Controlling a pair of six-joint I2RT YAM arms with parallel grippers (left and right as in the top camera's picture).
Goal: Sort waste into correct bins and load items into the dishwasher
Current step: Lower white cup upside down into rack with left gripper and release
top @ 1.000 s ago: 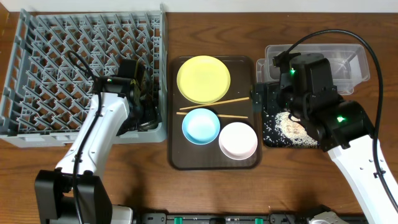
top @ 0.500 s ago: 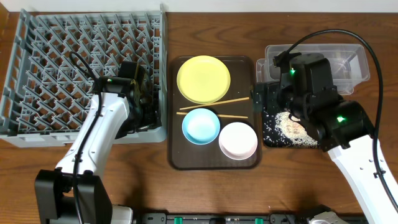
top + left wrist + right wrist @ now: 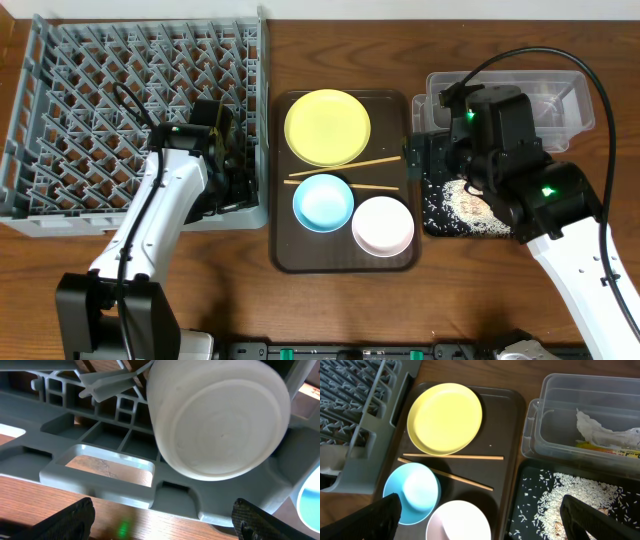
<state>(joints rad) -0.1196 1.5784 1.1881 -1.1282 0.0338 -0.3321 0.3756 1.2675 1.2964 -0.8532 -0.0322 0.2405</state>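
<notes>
Next, my left gripper goes to the blue bowl's rim (image 3: 295, 197) (image 3: 296, 497) on the side facing the grey dish rack and closes there.
The small white cup (image 3: 220, 415) lies in the grey dish rack (image 3: 100, 460) with its base toward my left gripper (image 3: 162, 522), which is open just outside the rack's near wall and holds nothing. My right gripper (image 3: 485, 522) is open and empty above the seam between the brown tray and the black tray (image 3: 530, 485). Rice (image 3: 575, 497) is scattered on the black tray. The clear tub (image 3: 580, 380) holds the white tissue (image 3: 605, 432) and the wrapper (image 3: 600, 447). The yellow-green plate (image 3: 445, 417), blue bowl (image 3: 412, 492) and white bowl (image 3: 457, 520) sit on the brown tray.
Two wooden chopsticks (image 3: 452, 457) lie across the brown serving tray (image 3: 505, 425) between the plate and the bowls. The dish rack (image 3: 140, 110) fills the table's left side, with my left arm (image 3: 165, 215) along its right near corner.
</notes>
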